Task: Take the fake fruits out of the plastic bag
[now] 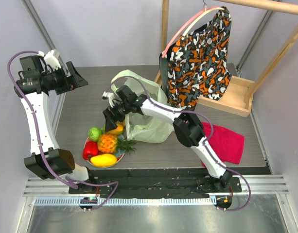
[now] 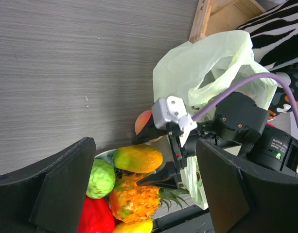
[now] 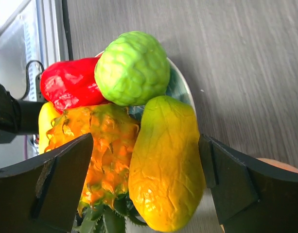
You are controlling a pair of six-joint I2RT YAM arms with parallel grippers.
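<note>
Next, I leave the upper mango on the plate and close my right gripper around the sides of the peach [image 1: 123, 123] [image 3: 280, 166] beside the plastic bag.
The fake fruits lie on a round plate [image 1: 122, 155]: a green round fruit [image 1: 95, 133], a red piece [image 1: 90, 149], a pineapple [image 1: 109, 142] and two mangoes [image 1: 104, 160]. My right gripper [image 1: 111, 121] is open just above the plate. Its jaws stand either side of the upper mango [image 3: 166, 160] without gripping it; the pineapple [image 3: 97, 155] lies beside it. A peach [image 2: 144, 121] rests on the table by the plate. The pale yellow-green plastic bag [image 1: 146, 114] stands crumpled behind the right arm. My left gripper [image 1: 78, 77] is open and empty, raised at the far left.
A red cloth [image 1: 226, 141] lies at the right. An orange-black-white garment [image 1: 200, 58] hangs from a wooden rack [image 1: 226, 99] at the back right. The right arm's purple cable [image 2: 236, 87] crosses in front of the bag.
</note>
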